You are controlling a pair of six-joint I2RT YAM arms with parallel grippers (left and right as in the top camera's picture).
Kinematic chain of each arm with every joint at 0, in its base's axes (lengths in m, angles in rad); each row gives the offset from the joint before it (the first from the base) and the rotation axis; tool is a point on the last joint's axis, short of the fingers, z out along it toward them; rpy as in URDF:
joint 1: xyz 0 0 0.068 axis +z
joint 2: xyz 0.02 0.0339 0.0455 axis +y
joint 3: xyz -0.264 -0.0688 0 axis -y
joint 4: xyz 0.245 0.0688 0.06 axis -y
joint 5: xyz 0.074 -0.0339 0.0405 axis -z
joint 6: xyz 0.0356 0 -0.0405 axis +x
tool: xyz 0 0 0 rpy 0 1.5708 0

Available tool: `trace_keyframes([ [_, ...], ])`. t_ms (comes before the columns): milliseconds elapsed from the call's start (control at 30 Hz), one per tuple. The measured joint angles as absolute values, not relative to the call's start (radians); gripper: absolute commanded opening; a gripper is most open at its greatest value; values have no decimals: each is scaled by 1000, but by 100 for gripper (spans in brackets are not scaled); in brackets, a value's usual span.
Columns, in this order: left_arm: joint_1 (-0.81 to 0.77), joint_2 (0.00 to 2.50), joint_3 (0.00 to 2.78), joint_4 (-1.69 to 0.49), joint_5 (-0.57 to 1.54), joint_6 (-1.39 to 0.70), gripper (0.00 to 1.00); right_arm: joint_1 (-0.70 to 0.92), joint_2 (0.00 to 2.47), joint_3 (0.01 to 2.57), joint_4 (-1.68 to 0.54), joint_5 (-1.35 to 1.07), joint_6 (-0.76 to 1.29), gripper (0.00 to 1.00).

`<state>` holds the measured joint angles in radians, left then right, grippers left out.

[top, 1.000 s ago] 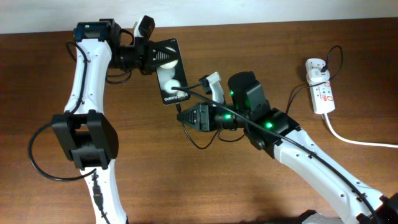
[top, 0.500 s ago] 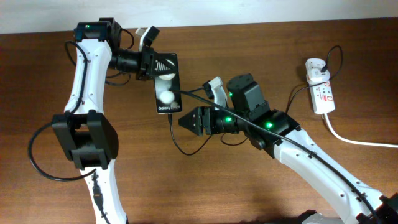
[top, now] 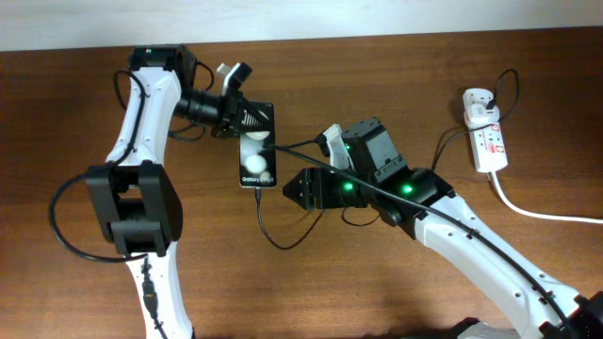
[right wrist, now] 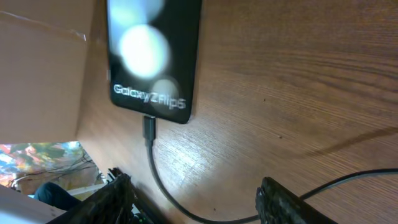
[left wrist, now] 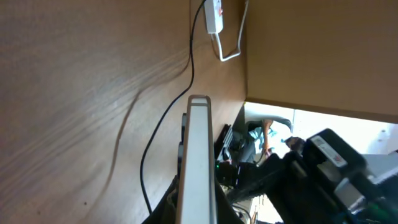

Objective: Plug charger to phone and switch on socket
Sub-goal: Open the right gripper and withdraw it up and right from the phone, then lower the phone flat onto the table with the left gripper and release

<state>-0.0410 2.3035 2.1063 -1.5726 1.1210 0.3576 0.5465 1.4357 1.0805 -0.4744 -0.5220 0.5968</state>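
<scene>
The robot's left gripper will release the black phone on the table [top: 254, 201] between the robot's left arm and its right gripper.
The black phone [top: 256, 155] with white "Galaxy" lettering is held up off the table left of centre. My left gripper [top: 245, 117] is shut on its far end; the left wrist view shows the phone edge-on [left wrist: 199, 155] between the fingers [left wrist: 199, 214]. The charger's thin black cable [top: 268, 226] is plugged into the phone's near end [right wrist: 149, 127] and runs to the white adapter block [top: 478, 102] on the socket [top: 490, 143]. My right gripper [top: 298, 188] is open and empty just right of the plug. In the right wrist view its fingers [right wrist: 196, 205] straddle the cable [right wrist: 163, 186].
The socket's thick white cord [top: 542, 213] trails off to the right edge. The charger cable crosses under my right arm [top: 377, 160] and loops on the table below the phone. The table's far edge meets a white wall [top: 377, 14].
The phone and my left gripper have moved toward the front, and the phone has straightened. My right gripper has let go of the plug, now in the phone, and drawn back to the right.
</scene>
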Motion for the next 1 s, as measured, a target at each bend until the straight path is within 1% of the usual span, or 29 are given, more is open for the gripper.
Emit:
trace_keyframes([
  [333,-41,2304,1922,-1363,1101,293,0,546,1436,1081,-492,-520,593,66],
  [533,-41,2304,1913,-1356,1038,265,0,546,1438,1081,-477,-515,594,66],
  [567,-41,2304,1913,-1356,1038,264,0,546,1438,1081,-458,-513,594,69],
  [633,-41,2304,1913,-1356,1036,256,0,545,1438,1080,-392,-500,590,71],
  [733,-41,2304,1913,-1351,1030,215,0,472,1441,1079,-219,-492,599,72],
  [800,-43,2304,1913,-1353,1030,204,0,384,1444,1079,-118,-516,616,73],
  [867,-44,2304,1913,-1353,1028,199,0,329,1445,1080,-93,-528,627,74],
  [933,-49,2304,1913,-1353,1006,196,0,289,1445,1080,-113,-532,637,74],
  [1000,-61,2304,1913,-1358,982,196,0,290,1445,1081,-165,-532,643,74],
])
